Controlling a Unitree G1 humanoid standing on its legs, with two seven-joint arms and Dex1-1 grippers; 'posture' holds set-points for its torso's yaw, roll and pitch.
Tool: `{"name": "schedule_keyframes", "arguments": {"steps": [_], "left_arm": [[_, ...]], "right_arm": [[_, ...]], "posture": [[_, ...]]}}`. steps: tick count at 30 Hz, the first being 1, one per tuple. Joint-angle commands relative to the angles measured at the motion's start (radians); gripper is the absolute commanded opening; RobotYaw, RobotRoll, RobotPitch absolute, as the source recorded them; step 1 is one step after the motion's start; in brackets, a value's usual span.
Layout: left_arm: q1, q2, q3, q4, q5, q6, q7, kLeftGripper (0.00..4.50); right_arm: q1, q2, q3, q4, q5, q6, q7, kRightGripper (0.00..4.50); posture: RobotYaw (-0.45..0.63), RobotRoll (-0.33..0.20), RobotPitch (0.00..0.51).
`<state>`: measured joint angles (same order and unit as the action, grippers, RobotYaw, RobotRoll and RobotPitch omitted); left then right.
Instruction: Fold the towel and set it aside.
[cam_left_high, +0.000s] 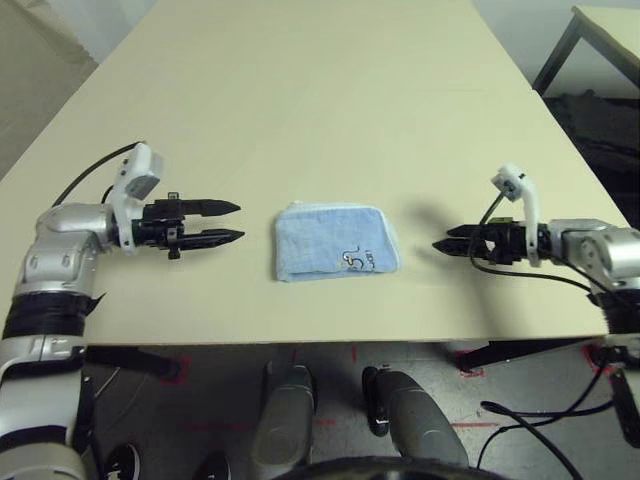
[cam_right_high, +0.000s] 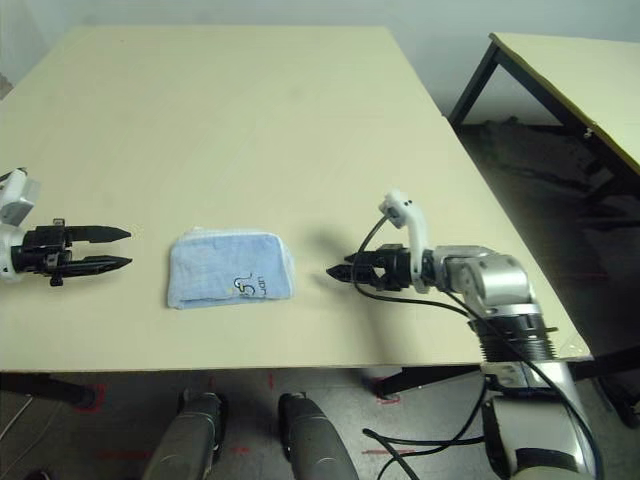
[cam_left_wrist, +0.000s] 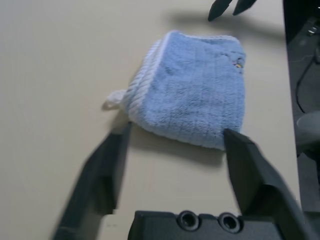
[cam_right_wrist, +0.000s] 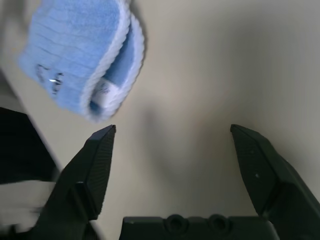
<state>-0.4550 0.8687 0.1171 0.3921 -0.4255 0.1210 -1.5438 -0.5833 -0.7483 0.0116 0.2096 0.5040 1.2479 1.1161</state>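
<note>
My right gripper is going to close on the middle of the light-blue towel's white-trimmed short edge (cam_left_high: 389, 239) (cam_right_wrist: 120, 56), next to the dark embroidered mark.
The light-blue towel (cam_left_high: 335, 242) lies folded into a small rectangle near the table's front edge, its dark embroidered mark facing up. It rests between my two arms and touches neither. Left of it, my left gripper (cam_left_high: 238, 222) points at it with open fingers and nothing between them; in the left wrist view the towel (cam_left_wrist: 192, 102) sits just beyond the spread fingers (cam_left_wrist: 107, 165). Right of the towel, my right gripper (cam_left_high: 437, 245) is open and empty too. In the right wrist view the towel (cam_right_wrist: 75, 55), white label showing, lies ahead of its fingers (cam_right_wrist: 97, 160).
The beige table (cam_left_high: 300, 100) stretches far behind the towel. Its front edge runs just below both grippers. A second table (cam_right_high: 580, 80) with dark legs stands off to the right, past a gap of floor. A black cable (cam_right_high: 375, 290) loops under my right gripper.
</note>
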Motion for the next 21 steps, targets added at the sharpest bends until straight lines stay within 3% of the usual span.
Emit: {"name": "schedule_keyframes", "arguments": {"steps": [1,5,7,13,21], "left_arm": [[0.017,0.008,0.005,-0.03,-0.004,-0.014,-0.014,4.49],[0.025,0.016,0.018,-0.059,-0.025,-0.022,-0.042,4.49],[0.012,0.016,0.055,-0.07,-0.089,0.068,-0.031,4.49],[0.04,0.043,0.073,-0.073,-0.089,0.064,-0.042,4.49],[0.057,0.054,0.09,-0.098,-0.094,0.064,-0.023,4.49]], "right_arm": [[-0.042,0.014,-0.045,0.032,0.077,0.181,-0.023,4.5],[-0.104,0.061,-0.09,0.112,0.129,0.34,-0.068,4.5],[-0.156,0.106,-0.111,0.218,0.162,0.364,-0.11,4.5],[-0.253,0.22,-0.155,0.441,0.18,0.367,-0.22,4.5],[-0.273,0.334,-0.146,0.517,0.133,0.315,-0.287,4.5]], "posture": [[0.04,0.0,0.175],[0.05,0.0,0.171],[0.05,0.0,0.171],[0.07,0.0,0.163],[0.1,0.0,0.159]]}}
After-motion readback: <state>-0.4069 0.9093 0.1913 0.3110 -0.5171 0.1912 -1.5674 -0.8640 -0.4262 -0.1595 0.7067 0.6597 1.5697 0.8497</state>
